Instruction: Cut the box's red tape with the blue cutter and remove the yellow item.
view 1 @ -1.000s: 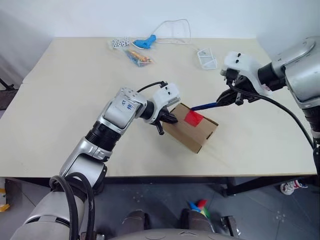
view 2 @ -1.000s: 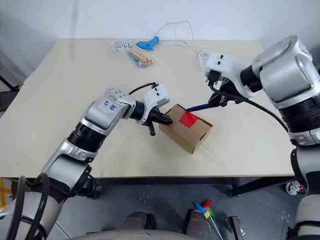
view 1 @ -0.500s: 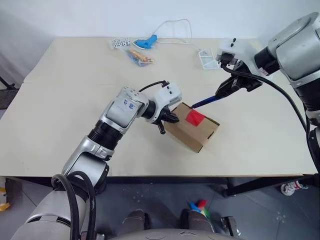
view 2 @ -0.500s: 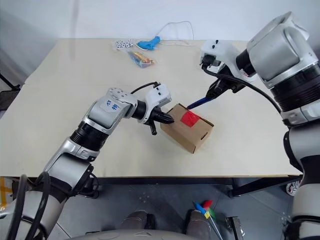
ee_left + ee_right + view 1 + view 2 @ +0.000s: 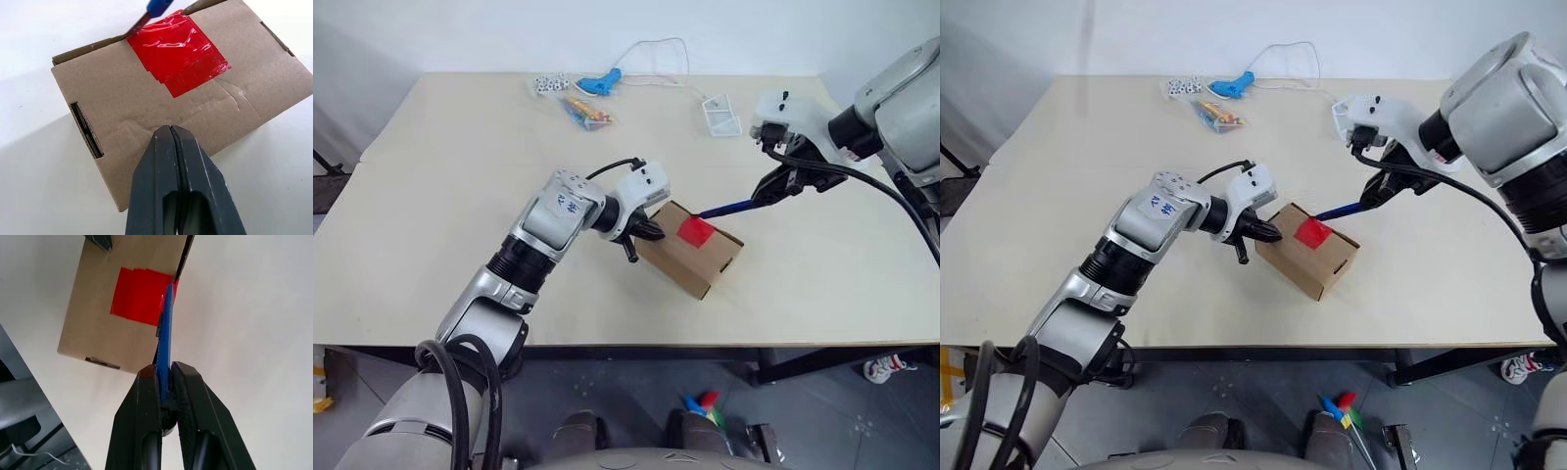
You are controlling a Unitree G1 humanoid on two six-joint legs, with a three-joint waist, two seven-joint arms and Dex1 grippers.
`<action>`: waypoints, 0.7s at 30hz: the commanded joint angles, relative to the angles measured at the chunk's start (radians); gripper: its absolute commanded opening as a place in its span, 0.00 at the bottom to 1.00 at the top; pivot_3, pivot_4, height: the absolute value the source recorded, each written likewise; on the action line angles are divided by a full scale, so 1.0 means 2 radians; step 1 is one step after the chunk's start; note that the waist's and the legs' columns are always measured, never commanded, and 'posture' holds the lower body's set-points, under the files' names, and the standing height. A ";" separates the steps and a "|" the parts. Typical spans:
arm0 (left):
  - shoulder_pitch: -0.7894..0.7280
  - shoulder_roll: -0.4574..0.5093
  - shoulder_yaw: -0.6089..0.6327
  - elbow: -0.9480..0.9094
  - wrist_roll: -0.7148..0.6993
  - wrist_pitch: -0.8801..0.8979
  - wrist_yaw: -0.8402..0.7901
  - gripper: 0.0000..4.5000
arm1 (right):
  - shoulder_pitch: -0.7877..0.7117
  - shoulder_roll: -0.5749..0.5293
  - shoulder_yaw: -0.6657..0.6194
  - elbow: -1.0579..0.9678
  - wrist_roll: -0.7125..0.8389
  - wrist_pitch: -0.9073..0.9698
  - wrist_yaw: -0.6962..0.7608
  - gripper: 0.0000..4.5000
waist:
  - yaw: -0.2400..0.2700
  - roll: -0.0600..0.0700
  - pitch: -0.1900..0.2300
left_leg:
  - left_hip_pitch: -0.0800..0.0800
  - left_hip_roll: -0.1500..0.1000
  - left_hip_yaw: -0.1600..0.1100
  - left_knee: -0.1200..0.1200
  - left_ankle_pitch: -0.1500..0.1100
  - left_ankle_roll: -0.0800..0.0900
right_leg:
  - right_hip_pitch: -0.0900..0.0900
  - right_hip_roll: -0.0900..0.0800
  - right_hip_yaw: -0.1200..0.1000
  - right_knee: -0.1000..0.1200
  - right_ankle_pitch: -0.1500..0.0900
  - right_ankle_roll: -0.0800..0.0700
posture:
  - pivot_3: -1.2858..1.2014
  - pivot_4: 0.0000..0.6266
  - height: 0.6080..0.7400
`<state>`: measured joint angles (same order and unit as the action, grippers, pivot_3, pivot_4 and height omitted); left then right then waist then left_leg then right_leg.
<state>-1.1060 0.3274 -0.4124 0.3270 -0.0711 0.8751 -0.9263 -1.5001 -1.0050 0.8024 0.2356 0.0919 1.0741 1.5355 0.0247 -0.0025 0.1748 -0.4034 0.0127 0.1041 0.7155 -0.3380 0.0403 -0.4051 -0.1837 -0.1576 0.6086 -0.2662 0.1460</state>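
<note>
I will use my right gripper to set the blue cutter down on the bare tabletop point(image 5: 790, 257), beside the red tape end of the brown box.
The brown box point(image 5: 690, 257) lies in the middle of the table with the red tape point(image 5: 694, 230) on its top. My left gripper point(image 5: 641, 235) is shut with nothing in it, its tips point(image 5: 171, 134) on the box's top. My right gripper point(image 5: 771, 189) is shut on the blue cutter point(image 5: 724, 209). The cutter's tip point(image 5: 168, 291) rests at the edge of the red tape point(image 5: 139, 296), by the flap seam. The yellow item is on the floor at the left.
At the table's far side lie a light-blue corded tool point(image 5: 597, 82), a packet of colourful sticks point(image 5: 582, 112), some small dice-like pieces point(image 5: 546, 84) and a white wire holder point(image 5: 720, 115). Bare tabletop point(image 5: 440, 196) surrounds the box.
My right wrist has turned a little, while the cutter's tip stays at the tape's edge. The left gripper and the box have not moved.
</note>
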 commanded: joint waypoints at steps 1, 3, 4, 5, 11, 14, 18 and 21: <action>0.019 -0.001 -0.032 0.033 0.032 0.022 0.022 0.00 | 0.007 0.004 0.006 -0.003 0.002 0.004 0.039 0.02 | 0.000 0.000 0.000 | 0.000 0.000 0.000 0.000 0.000 0.000 | 0.000 0.000 0.000 0.000 0.000 0.000 | 0.52 0.24 1.00; 0.019 -0.001 -0.031 0.031 0.031 0.023 0.023 0.00 | 0.006 0.015 0.003 0.003 -0.002 0.007 0.039 0.02 | -0.001 0.000 0.000 | 0.000 0.000 0.000 0.000 0.000 0.000 | 0.000 0.000 0.000 0.000 0.000 0.000 | 0.52 0.24 1.00; 0.019 -0.001 -0.031 0.032 0.031 0.023 0.023 0.00 | 0.005 0.020 0.002 0.007 -0.003 0.007 0.039 0.02 | -0.001 0.000 -0.001 | 0.000 0.000 0.000 0.000 0.000 0.000 | 0.000 0.000 0.000 0.000 0.000 0.000 | 0.52 0.24 1.00; 0.018 -0.001 -0.030 0.032 0.031 0.023 0.024 0.00 | 0.004 0.024 0.001 0.011 -0.005 0.008 0.039 0.02 | -0.002 0.000 -0.001 | 0.000 0.000 0.000 0.000 0.000 0.000 | 0.000 0.000 0.000 0.000 0.000 0.000 | 0.52 0.24 1.00; 0.020 0.001 -0.029 0.030 0.029 0.026 0.026 0.00 | 0.004 0.005 0.012 -0.002 0.005 0.003 0.039 0.02 | -0.002 0.001 -0.002 | 0.000 0.000 0.000 0.000 0.000 0.000 | 0.000 0.000 0.000 0.000 0.000 0.000 | 0.52 0.24 1.00; 0.021 0.001 -0.030 0.028 0.029 0.029 0.026 0.00 | 0.003 -0.017 0.022 -0.018 0.017 0.000 0.039 0.02 | -0.001 0.001 -0.002 | 0.000 0.000 0.000 0.000 0.000 0.000 | 0.000 0.000 0.000 0.000 0.000 0.000 | 0.52 0.24 1.00; 0.021 0.000 -0.031 0.028 0.030 0.030 0.026 0.00 | 0.002 -0.040 0.030 -0.039 0.033 0.001 0.039 0.02 | 0.000 0.001 -0.002 | 0.000 0.000 0.000 0.000 0.000 0.000 | 0.000 0.000 0.000 0.000 0.000 0.000 | 0.52 0.24 1.00; 0.020 -0.001 -0.032 0.031 0.031 0.029 0.026 0.00 | 0.003 -0.057 0.035 -0.056 0.043 0.003 0.039 0.02 | -0.001 0.001 -0.002 | 0.000 0.000 0.000 0.000 0.000 0.000 | 0.000 0.000 0.000 -0.001 0.000 0.000 | 0.52 0.24 1.00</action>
<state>-1.1063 0.3238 -0.4131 0.3257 -0.0694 0.8929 -0.9094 -1.4944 -1.1018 0.8594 0.1594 0.1474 1.0727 1.5364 0.0227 -0.0010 0.1702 -0.4032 0.0135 0.1046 0.7150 -0.3385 0.0399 -0.4053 -0.1836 -0.1576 0.6069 -0.2662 0.1459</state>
